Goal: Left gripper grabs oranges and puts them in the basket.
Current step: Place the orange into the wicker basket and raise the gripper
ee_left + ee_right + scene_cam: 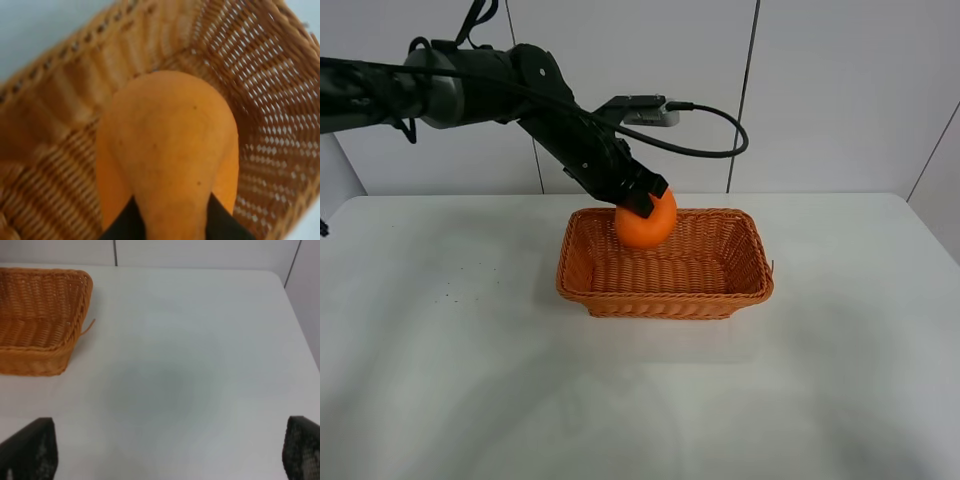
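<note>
Next, the left gripper should lower the orange to the bottom of the wicker basket [645, 271] and release it there. The orange is still held high above the basket's bottom.
My left gripper [645, 205] is shut on the orange [644, 226] and holds it over the back left part of the woven wicker basket [740, 296], just above its inside. In the left wrist view the orange [167, 150] fills the middle, pinched between the two black fingertips [122, 227], with the basket's weave [280, 125] around and below it. My right gripper [170, 452] is open and empty; its two black fingertips [30, 450] stand wide apart over bare table to the right of the basket [40, 315]. It does not show in the exterior high view.
The basket stands in the middle of a white table [440, 350]. A white panelled wall [820, 90] rises behind it. A grey box with a black cable [655, 112] sits on the left arm above the basket.
</note>
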Motion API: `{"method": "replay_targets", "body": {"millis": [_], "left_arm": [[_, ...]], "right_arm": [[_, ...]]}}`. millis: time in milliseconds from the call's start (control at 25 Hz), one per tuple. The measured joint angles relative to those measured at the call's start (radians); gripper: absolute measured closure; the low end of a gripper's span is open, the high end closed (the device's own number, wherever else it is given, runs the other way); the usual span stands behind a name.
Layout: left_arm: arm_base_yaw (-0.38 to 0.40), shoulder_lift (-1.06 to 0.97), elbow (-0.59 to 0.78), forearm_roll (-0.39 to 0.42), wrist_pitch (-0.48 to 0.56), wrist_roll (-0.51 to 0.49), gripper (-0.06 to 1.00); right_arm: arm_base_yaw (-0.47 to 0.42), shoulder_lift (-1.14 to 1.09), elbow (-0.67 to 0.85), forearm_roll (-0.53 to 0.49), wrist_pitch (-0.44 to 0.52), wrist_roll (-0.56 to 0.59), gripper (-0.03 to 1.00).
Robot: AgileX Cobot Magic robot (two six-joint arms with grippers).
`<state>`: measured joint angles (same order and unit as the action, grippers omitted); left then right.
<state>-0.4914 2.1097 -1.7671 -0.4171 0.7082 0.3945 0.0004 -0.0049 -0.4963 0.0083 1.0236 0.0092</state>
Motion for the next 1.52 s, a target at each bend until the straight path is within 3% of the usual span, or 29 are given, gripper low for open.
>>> {"method": "replay_targets", "body": {"millis": [720, 1320, 1400, 1520], "left_arm": [[0.000, 0.179, -0.063, 0.056, -0.013, -0.014, 0.73], [0.000, 0.192, -0.063, 0.076, -0.012, -0.016, 0.73], [0.000, 0.192, -0.063, 0.076, -0.005, -0.016, 0.66], [0.000, 0.192, -0.063, 0.076, 0.003, -0.016, 0.44]], "right_arm": [[0.000, 0.000, 0.000, 0.000, 0.000, 0.000, 0.27], [0.000, 0.000, 0.000, 0.000, 0.000, 0.000, 0.27], [0.000, 0.000, 0.000, 0.000, 0.000, 0.000, 0.27], [0.000, 0.000, 0.000, 0.000, 0.000, 0.000, 0.27]]}}
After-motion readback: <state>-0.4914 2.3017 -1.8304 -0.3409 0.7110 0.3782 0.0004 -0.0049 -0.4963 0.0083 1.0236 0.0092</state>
